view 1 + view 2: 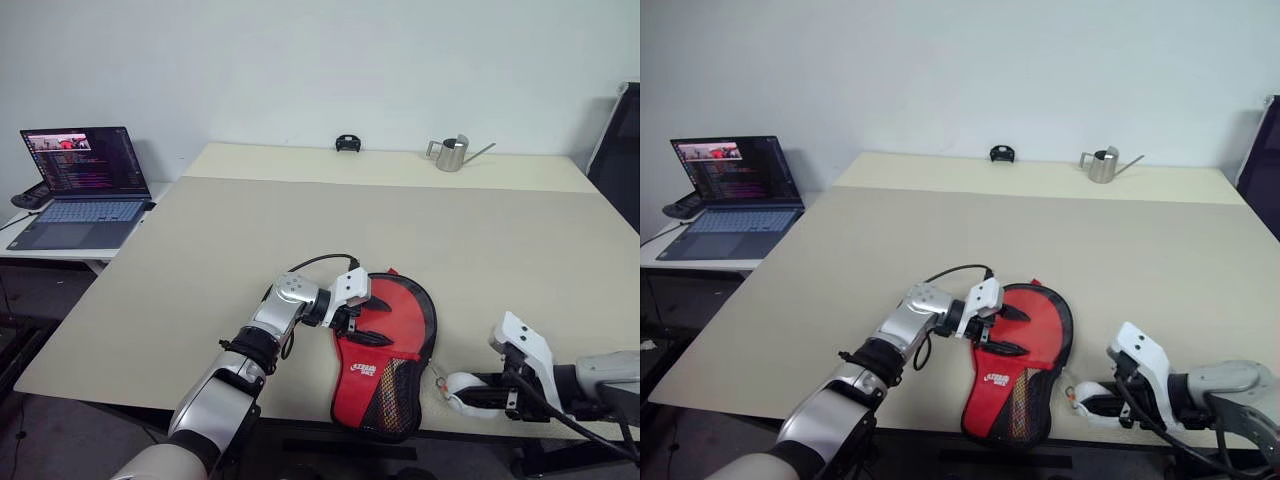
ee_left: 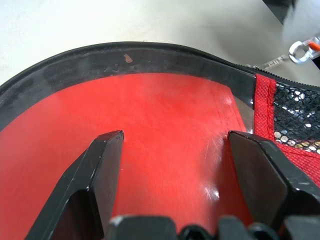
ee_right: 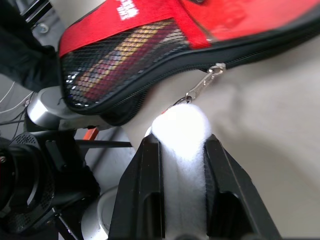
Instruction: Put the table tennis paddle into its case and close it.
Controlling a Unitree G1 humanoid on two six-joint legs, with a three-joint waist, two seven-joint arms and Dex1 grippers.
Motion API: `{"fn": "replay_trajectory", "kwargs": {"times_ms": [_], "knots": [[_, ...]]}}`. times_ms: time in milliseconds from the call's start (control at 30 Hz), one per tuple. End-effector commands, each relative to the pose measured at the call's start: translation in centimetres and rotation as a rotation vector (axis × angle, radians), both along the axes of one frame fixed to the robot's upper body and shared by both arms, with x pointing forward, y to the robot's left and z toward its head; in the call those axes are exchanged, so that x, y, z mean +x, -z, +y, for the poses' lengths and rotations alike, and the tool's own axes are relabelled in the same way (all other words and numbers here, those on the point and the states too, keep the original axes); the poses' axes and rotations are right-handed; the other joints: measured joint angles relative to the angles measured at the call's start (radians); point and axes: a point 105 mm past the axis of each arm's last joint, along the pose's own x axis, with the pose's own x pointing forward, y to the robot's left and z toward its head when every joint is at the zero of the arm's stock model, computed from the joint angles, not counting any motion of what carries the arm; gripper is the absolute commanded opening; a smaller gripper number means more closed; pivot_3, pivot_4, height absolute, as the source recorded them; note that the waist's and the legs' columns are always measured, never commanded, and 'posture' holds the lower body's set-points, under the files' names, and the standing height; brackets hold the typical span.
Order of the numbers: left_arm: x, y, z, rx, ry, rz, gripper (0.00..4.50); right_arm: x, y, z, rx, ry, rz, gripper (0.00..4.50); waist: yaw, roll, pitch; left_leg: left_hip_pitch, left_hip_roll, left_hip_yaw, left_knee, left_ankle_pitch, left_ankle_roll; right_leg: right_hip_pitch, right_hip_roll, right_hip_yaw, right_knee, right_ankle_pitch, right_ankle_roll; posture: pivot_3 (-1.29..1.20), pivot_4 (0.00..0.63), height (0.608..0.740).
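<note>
Next, my right gripper lets go of the white fluffy tag just off the table's front edge (image 1: 408,462), below the corner of the mesh pocket.
The case (image 1: 428,322) lies mostly zipped shut near the table's front edge, its black zip rim around the red cover. In it rests the table tennis paddle (image 1: 398,318), red face up, with its striped handle (image 3: 117,52) under the black mesh pocket (image 1: 392,392). My left gripper (image 1: 372,322) is open just over the paddle's face, one finger on either side of red rubber (image 2: 165,130) under the case's clear window. To the right of the case, my right gripper (image 3: 182,142) is shut on a white fluffy tag (image 3: 181,131). A small metal clasp (image 3: 202,85) links that tag to the case's zip.
The beige table (image 1: 300,220) stretches far back. A metal watering can (image 1: 452,152) and a small black object (image 1: 347,143) stand at its far edge. An open laptop (image 1: 85,185) sits on a side table to the left. The case's handle end reaches the front edge.
</note>
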Motion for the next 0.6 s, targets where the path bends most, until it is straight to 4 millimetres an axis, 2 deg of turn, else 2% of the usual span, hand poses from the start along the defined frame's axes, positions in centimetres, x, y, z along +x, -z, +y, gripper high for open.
{"fn": "replay_trajectory", "kwargs": {"times_ms": [33, 267, 367, 600], "knots": [[-1.5, 4.2, 1.5, 0.156, 0.002, 0.103, 3.63, -2.0, 0.4, 1.9, 0.064, -0.109, 0.072, 0.51, 0.000, 0.000, 0.000, 0.000, 0.000, 0.000, 0.000, 0.000, 0.000, 0.000, 0.000, 0.000, 0.000, 0.000, 0.000, 0.00, 0.150, 0.740], [-1.5, 4.2, 1.5, 0.157, 0.003, 0.105, 3.63, -3.7, 0.0, 2.4, 0.101, -0.169, 0.115, 0.51, 0.000, 0.000, 0.000, 0.000, 0.000, 0.000, 0.000, 0.000, 0.000, 0.000, 0.000, 0.000, -0.001, 0.000, 0.000, 0.00, 0.150, 0.740], [-1.6, 4.3, 1.3, 0.156, 0.006, 0.106, 3.63, -4.9, -0.2, 2.6, 0.111, -0.209, 0.153, 0.51, 0.000, 0.000, 0.000, 0.000, 0.000, 0.000, 0.000, -0.001, 0.000, 0.001, 0.000, 0.000, -0.001, 0.000, 0.000, 0.00, 0.150, 0.740], [-1.7, 4.2, 0.9, 0.155, 0.014, 0.107, 3.63, -6.8, 0.1, 4.3, 0.166, -0.255, 0.188, 0.49, 0.000, -0.003, -0.002, 0.001, 0.000, 0.000, 0.000, -0.001, 0.000, 0.001, 0.000, 0.000, -0.001, 0.000, 0.000, 0.00, 0.150, 0.740]]}}
